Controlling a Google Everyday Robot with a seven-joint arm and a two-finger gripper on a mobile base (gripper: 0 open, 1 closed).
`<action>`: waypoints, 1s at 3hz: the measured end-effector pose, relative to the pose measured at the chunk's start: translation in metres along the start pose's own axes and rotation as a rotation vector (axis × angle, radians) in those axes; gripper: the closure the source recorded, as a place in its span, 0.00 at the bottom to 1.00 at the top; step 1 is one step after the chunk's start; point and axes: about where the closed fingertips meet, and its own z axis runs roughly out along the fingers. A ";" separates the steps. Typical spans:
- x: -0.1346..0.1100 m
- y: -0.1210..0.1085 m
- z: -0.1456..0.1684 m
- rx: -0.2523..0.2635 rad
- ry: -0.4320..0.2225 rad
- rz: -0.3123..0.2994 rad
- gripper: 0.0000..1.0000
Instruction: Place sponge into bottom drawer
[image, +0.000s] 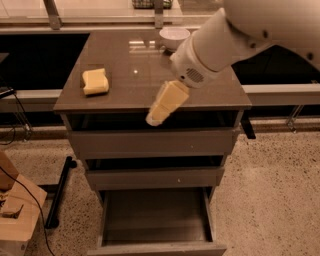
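Observation:
Next, I reach the pale-yellow sponge on the cabinet top and grip the sponge's side (103, 82) facing the white bowl.
The pale-yellow sponge (95, 81) lies on the left part of the brown cabinet top (135, 95). My gripper (164, 104), cream-coloured on a white arm, hangs tilted over the front edge of the top. It is to the right of the sponge, apart from it, and holds nothing I can see. The bottom drawer (156, 220) is pulled out below; its inside shows nothing in it.
A white bowl (174, 37) stands at the back of the top, partly behind my arm. The two upper drawers (150, 145) are slightly open. A wooden object (15, 215) and a black cable lie on the floor at the left.

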 end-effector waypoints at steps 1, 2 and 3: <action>-0.057 -0.009 0.052 -0.026 -0.102 -0.015 0.00; -0.098 -0.022 0.085 -0.064 -0.179 -0.058 0.00; -0.127 -0.038 0.115 -0.103 -0.236 -0.102 0.00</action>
